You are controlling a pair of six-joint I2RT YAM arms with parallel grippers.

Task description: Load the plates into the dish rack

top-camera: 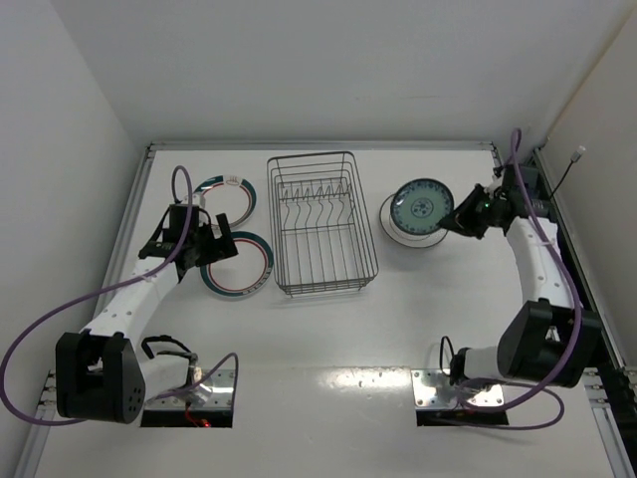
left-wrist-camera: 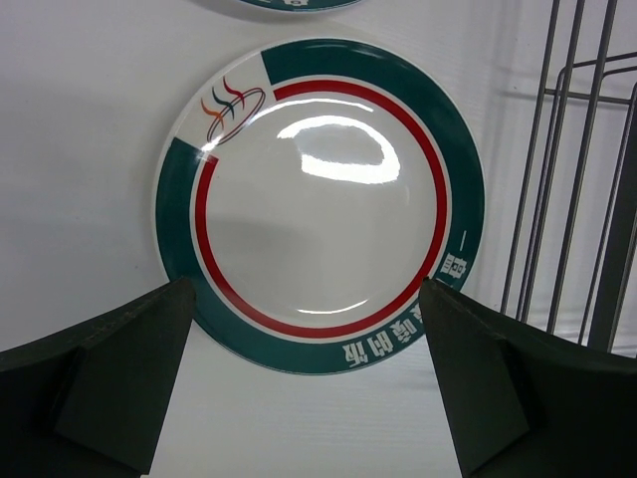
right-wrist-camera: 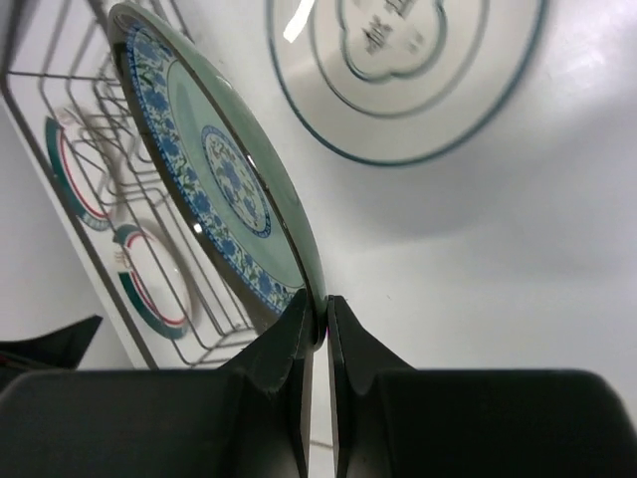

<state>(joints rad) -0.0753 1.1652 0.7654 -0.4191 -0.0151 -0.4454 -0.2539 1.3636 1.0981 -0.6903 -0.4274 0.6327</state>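
Next, my right gripper lets go of the small teal patterned plate in the dish rack's end slot (top-camera: 342,198) nearest my right arm.
The dark wire dish rack (top-camera: 321,224) stands mid-table with nothing in it. My right gripper (top-camera: 450,221) (right-wrist-camera: 319,319) is shut on the rim of the small teal patterned plate (top-camera: 421,204) (right-wrist-camera: 214,179), which is tilted up over a white plate (top-camera: 398,231) (right-wrist-camera: 418,80) lying flat with a faint centre pattern. Left of the rack lie two white plates with teal-and-red rim bands, one near (top-camera: 237,265) (left-wrist-camera: 318,199) and one farther back (top-camera: 227,197). My left gripper (top-camera: 204,242) (left-wrist-camera: 309,383) hovers open over the near edge of the nearer one, touching nothing.
White walls close in the table on the left, back and right. The rack's side wires (left-wrist-camera: 572,179) run just right of the left gripper. A purple cable (top-camera: 60,319) loops along the left arm.
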